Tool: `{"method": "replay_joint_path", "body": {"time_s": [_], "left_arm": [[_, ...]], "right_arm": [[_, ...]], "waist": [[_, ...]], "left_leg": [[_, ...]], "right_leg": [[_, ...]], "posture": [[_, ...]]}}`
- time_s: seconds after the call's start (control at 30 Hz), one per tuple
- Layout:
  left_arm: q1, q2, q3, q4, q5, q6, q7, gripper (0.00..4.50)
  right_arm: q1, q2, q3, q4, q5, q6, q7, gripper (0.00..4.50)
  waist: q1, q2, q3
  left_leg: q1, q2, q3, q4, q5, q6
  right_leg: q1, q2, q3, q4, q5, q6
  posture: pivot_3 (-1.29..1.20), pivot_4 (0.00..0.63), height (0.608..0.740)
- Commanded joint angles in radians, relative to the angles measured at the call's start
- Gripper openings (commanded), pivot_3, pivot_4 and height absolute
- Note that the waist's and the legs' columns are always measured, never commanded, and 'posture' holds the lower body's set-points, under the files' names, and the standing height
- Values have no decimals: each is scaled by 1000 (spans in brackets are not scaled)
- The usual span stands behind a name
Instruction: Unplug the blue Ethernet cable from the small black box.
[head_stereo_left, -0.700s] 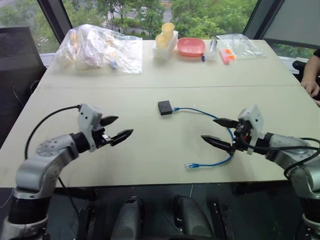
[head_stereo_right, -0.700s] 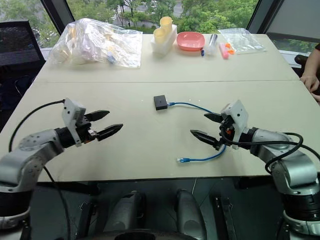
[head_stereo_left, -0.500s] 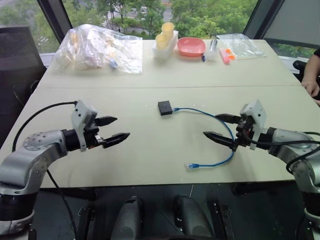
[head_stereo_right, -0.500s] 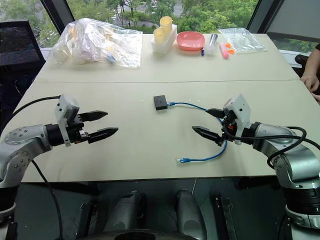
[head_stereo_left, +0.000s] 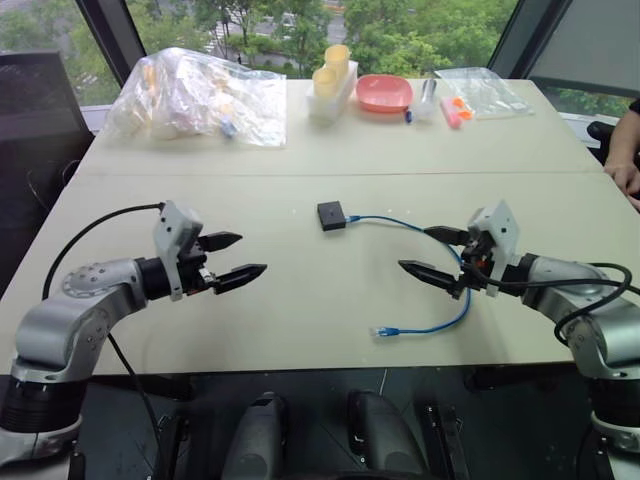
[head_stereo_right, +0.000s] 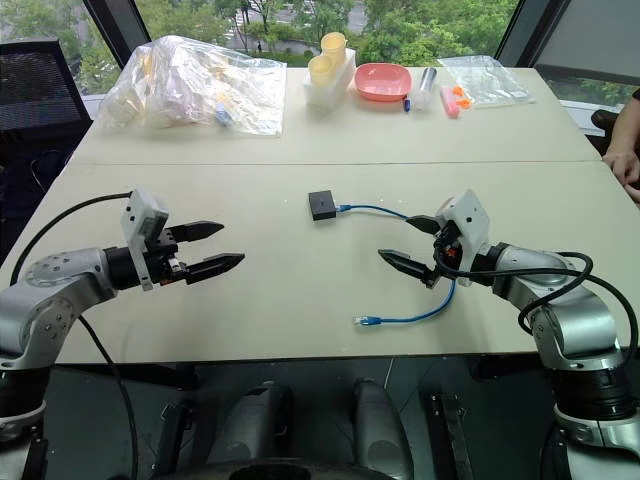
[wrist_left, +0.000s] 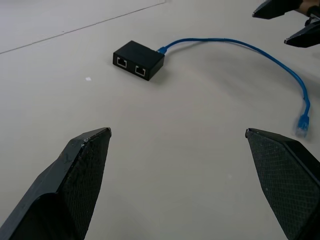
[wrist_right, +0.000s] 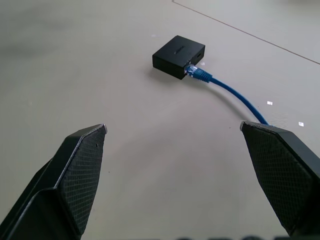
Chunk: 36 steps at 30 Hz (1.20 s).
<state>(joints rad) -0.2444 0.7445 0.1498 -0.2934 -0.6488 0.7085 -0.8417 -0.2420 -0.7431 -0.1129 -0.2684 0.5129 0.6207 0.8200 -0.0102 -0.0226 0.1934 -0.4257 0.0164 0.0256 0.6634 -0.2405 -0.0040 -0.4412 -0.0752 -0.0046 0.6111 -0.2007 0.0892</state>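
Next, my right gripper grips the blue Ethernet cable (head_stereo_left: 363, 217) (wrist_right: 215, 81) just behind its plug in the small black box.
The small black box (head_stereo_left: 331, 214) lies flat near the middle of the table, with two empty ports showing on one side in the left wrist view (wrist_left: 138, 60). The blue Ethernet cable (head_stereo_left: 395, 220) is plugged into the box's other side (wrist_right: 199, 75). It curves right under my right gripper and loops back to a free plug (head_stereo_left: 383, 330) near the front edge. My left gripper (head_stereo_left: 250, 253) hovers open to the left of the box. My right gripper (head_stereo_left: 414, 248) hovers open above the cable's bend, right of the box. Neither touches anything.
At the far edge sit a crumpled clear plastic bag (head_stereo_left: 195, 95), yellow cups in a white holder (head_stereo_left: 330, 75), a pink bowl (head_stereo_left: 383, 92) and a clear bag with small items (head_stereo_left: 480, 90). A person's hand (head_stereo_left: 625, 175) rests at the right edge.
Both arms drifted slightly: the left gripper swung out left and came back, and the right gripper edged a little toward the table's middle. Both stayed open. Box and cable did not move.
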Motion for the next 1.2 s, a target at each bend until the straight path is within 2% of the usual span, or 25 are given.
{"method": "replay_joint_path", "body": {"time_s": [0.03,0.17,0.37,0.5,0.57,0.67,0.8,0.97,1.07,1.2], "left_arm": [[-26,5,13,4,9,-22,-4,4459],[-59,9,6,29,18,-29,-21,4459],[-148,40,18,114,9,-29,-91,4459],[-186,116,22,152,-16,-11,-204,4459],[-210,122,55,165,-53,10,-214,4459],[-229,111,126,149,-140,68,-194,4459],[-181,109,178,88,-184,105,-149,4459],[-68,135,221,11,-180,111,-116,4459],[-35,141,247,-8,-184,111,-95,4500],[-11,151,248,-16,-167,97,-89,4500]], "right_arm": [[-39,9,4,8,-13,-28,1,4500],[-106,29,43,72,-51,-77,15,4500],[-337,119,175,349,-186,-219,56,4500],[-581,229,274,750,-292,-339,133,4500],[-714,290,263,1013,-312,-402,158,4500],[-847,337,235,1299,-332,-461,214,4500],[-929,374,242,1517,-413,-519,173,4500],[-917,390,336,1594,-577,-574,202,4500],[-916,404,328,1604,-605,-594,210,3629],[-941,436,297,1603,-612,-602,202,1661]], "waist": [[0,0,0],[-1,0,0],[-5,0,0],[-11,0,1],[-13,1,1],[-8,1,2],[-6,1,2],[-13,1,2],[-15,1,2],[-24,1,2]], "left_leg": [[0,0,0,0,0,0],[0,0,0,0,0,0],[1,0,0,0,0,0],[0,0,0,0,0,0],[1,0,0,0,0,0],[0,0,-1,0,0,0],[0,0,-1,-1,0,0],[1,0,0,-2,0,0],[2,0,0,-2,1,-2],[7,1,-1,-2,1,-3]], "right_leg": [[0,0,0,0,0,0],[0,0,0,1,0,0],[0,3,0,1,0,0],[-1,5,1,2,0,0],[-1,5,1,2,0,0],[-1,5,1,2,1,0],[0,4,1,2,2,3],[-1,3,2,2,2,3],[0,5,2,3,1,0],[5,6,2,4,1,0]], "posture": [[0,150,740],[0,150,740],[0,150,740],[0,150,740],[0,150,740],[0,150,740],[0,150,740],[0,150,740],[0,150,740],[0,150,740]]}}
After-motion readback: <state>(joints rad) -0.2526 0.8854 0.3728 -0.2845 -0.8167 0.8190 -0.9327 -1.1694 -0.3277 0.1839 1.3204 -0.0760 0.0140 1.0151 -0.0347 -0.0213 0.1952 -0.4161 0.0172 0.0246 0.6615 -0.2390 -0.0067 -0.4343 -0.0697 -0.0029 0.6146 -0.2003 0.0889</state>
